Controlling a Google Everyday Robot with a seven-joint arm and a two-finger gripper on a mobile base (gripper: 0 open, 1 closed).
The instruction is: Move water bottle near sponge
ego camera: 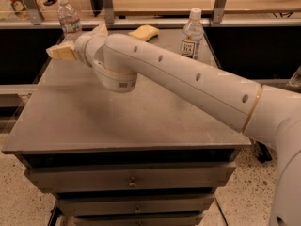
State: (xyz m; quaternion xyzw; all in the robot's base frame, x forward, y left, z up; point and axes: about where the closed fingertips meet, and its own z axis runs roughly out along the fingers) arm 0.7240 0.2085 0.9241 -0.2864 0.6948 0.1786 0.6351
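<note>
The small ribbed water bottle should move near the sponge, so my gripper will close on the lower part [71, 32] of that bottle.
The water bottle [69, 20], small, clear and ribbed with a white cap, stands upright at the table's far left corner. The pale yellow sponge [144, 32] lies at the far edge, to the right of the bottle. My gripper [80, 41] is just in front of the bottle, open, with one yellowish padded finger [61, 52] to the left and the other [99, 30] to the right. It holds nothing. The bottle's base is hidden behind the gripper.
A taller smooth bottle [193, 36] with a dark label stands at the far right of the grey metal table [117, 121]. My white arm crosses the table from the lower right. Shelving rails run behind the table's far edge.
</note>
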